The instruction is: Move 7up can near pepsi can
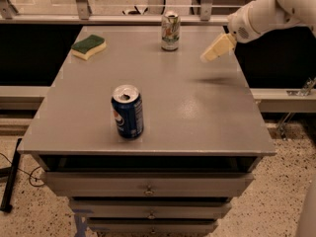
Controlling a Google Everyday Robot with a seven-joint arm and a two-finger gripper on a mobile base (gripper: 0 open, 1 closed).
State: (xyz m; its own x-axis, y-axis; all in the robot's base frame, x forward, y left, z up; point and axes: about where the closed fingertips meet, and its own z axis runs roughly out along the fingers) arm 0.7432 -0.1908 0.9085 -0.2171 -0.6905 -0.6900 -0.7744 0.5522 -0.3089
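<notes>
Next, I move my gripper to the 7up can's middle point(171, 31) and close it there, because the 7up can has to move near the pepsi can.
The 7up can point(170, 31), silver-white with green lettering, stands upright at the far middle of the grey table point(197, 107). The pepsi can point(127, 111), dark blue with an open silver top, stands upright near the front, left of centre. My gripper point(210, 55) hangs above the far right part of the table, to the right of the 7up can and apart from it, on the white arm that comes in from the upper right. It holds nothing that I can see.
A green and yellow sponge point(89, 47) lies at the far left of the table. Drawers point(148, 184) sit under the front edge. A metal rail point(123, 19) runs behind the table.
</notes>
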